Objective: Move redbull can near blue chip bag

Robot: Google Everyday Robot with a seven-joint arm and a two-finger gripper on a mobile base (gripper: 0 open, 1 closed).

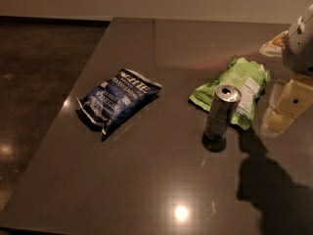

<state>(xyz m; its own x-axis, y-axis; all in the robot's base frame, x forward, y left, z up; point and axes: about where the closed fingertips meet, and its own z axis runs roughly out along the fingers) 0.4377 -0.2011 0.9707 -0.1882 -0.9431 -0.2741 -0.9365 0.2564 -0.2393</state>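
Note:
The robot's gripper will close on the upper half of the redbull can [224, 105], just in front of the light green snack bag.
The redbull can [221, 114] stands upright on the dark table [161, 180], right of centre, touching the front edge of a light green snack bag [234, 89]. The blue chip bag [117, 99] lies flat to the can's left, about a bag's length away. My gripper [285, 106] hangs at the right edge of the view, pale yellow, just right of the can and level with it, holding nothing that I can see. The arm's grey-white body [301, 40] is above it.
The table's left edge runs diagonally, with dark floor [39, 72] beyond it. The small pale piece at the back right, partly hidden by the arm, is part of my gripper. The arm's shadow [274, 185] falls on the front right of the table.

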